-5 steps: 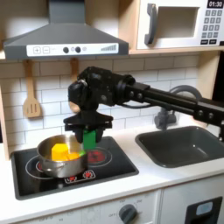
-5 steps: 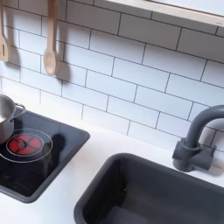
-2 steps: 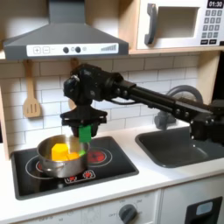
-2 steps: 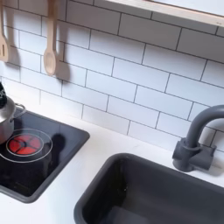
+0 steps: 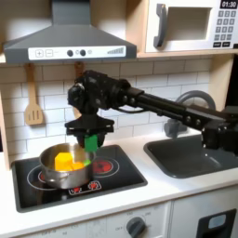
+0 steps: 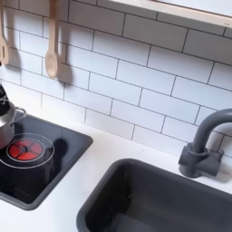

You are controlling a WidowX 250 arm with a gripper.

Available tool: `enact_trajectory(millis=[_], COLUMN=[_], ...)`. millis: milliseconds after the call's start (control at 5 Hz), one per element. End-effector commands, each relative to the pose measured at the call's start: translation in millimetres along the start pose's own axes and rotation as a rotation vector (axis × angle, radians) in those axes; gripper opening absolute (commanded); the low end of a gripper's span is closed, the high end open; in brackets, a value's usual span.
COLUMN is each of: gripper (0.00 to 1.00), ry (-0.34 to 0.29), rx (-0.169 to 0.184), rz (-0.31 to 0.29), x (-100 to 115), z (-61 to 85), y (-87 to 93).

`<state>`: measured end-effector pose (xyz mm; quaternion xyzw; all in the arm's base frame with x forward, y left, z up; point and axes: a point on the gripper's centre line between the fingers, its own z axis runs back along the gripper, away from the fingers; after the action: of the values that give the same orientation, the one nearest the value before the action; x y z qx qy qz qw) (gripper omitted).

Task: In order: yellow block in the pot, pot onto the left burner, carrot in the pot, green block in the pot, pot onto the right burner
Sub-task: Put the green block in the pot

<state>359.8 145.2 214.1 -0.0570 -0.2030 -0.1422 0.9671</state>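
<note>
The yellow block is inside the steel pot. Next, my gripper lets the green block, now held upright above the rim, go in that pot, up (image 5: 83, 154) against the yellow block.
The steel pot (image 5: 65, 175) stands on the left burner (image 5: 39, 173) of the black cooktop in the first exterior view. Inside it lie the yellow block (image 5: 50, 153) and the orange carrot (image 5: 64, 162). My gripper (image 5: 90, 139) hangs over the pot's right rim, shut on the green block (image 5: 91, 144), which is held upright above the rim. The right burner (image 5: 103, 165) is bare beside the pot. In the second exterior view, the pot's edge (image 6: 6, 119) shows at the far left, with the right burner (image 6: 29, 149) next to it.
A dark sink (image 5: 193, 153) with a grey faucet (image 6: 201, 145) lies to the first exterior view's right of the cooktop (image 6: 50, 168). Wooden utensils (image 6: 53, 54) hang on the tiled wall. A range hood (image 5: 67, 39) and a microwave (image 5: 191, 25) sit overhead.
The gripper has carried the green block a little leftward, toward the pot's right rim. The pot and its contents have stayed put.
</note>
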Motion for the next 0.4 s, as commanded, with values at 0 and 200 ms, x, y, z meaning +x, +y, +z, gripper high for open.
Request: enact_trajectory(millis=[0,200], gripper=[0.0,0.0], ry=[-0.002,0.001], rx=[-0.01,-0.025], rz=[0.048,0.073], x=[-8.1,-10.3], z=[-9.1,-16.4], y=[0.1,0.3])
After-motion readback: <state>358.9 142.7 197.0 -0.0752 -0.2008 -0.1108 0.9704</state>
